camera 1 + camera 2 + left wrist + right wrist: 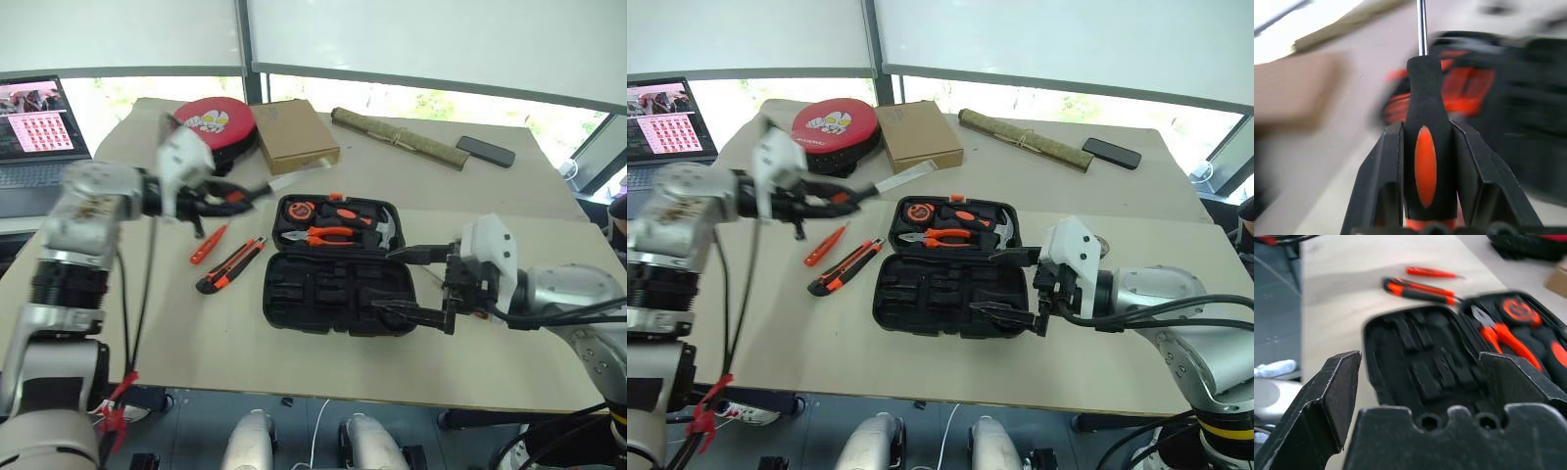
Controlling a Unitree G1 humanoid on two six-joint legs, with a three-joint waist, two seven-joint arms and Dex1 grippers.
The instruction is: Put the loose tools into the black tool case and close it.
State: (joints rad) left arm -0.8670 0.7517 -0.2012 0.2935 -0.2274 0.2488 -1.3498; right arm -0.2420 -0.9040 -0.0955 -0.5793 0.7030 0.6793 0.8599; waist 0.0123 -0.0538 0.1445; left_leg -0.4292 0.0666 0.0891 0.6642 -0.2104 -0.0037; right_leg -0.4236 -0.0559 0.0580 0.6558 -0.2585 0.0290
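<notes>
The screwdriver in my left gripper, now held above the table, will be let go in the near half of the black tool case (324,260), along the hinge and right beside the pliers.
My left gripper (227,199) is shut on an orange-and-black screwdriver (1422,166), held above the table left of the black tool case (338,284), its shaft pointing toward the case. The case lies open. Its far half holds orange-handled pliers (328,235) and a hammer (387,230); the near half's recesses are bare. A slim orange tester pen (208,245) and an orange-black utility knife (230,266) lie on the table left of the case. At the case's right edge my right gripper (402,281) hangs open, holding nothing.
A red-topped round pad (214,122) and a brown cardboard box (292,135) sit at the back of the table. A rolled mat (397,137) and a phone (485,151) lie at the back right. A laptop (39,137) stands at the far left.
</notes>
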